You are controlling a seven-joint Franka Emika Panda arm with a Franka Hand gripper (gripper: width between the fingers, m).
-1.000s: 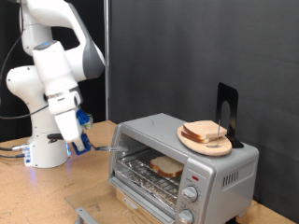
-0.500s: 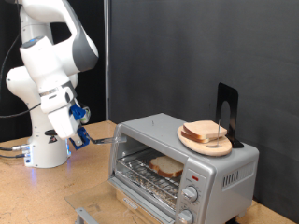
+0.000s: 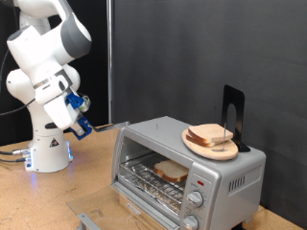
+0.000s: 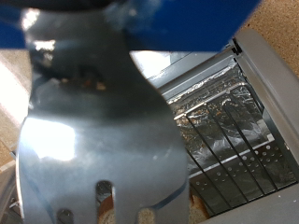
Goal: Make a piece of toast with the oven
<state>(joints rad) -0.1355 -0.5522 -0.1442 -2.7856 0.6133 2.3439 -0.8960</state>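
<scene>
I will use my gripper to set the metal spatula, now hanging beside the oven, down on the silver oven's roof [image 3: 167, 123], next to the round wooden plate.
The silver oven [image 3: 228, 174] stands at the exterior view's right with its glass door [image 3: 139, 208] folded down. A piece of toast [image 3: 171, 172] lies on the wire rack inside. More bread slices [image 3: 209, 135] sit on a round wooden plate [image 3: 195, 143] on the oven's roof. My gripper [image 3: 84, 123] hangs left of the oven, level with its roof, shut on a flat metal spatula [image 3: 115, 124] whose tip points at the oven's top corner. In the wrist view the slotted spatula blade [image 4: 93, 131] fills the picture, with the oven's rack [image 4: 234, 140] beyond it.
A black stand [image 3: 233, 109] rises behind the plate. A black curtain [image 3: 192, 57] backs the wooden table [image 3: 38, 201]. The robot base [image 3: 48, 153] and its cables sit at the left. The grey handle of the oven's open door shows at the picture's bottom edge.
The arm has swung up and to the left, drawing the spatula back from the oven's mouth to roof height. The toast inside and the bread on the plate stayed put.
</scene>
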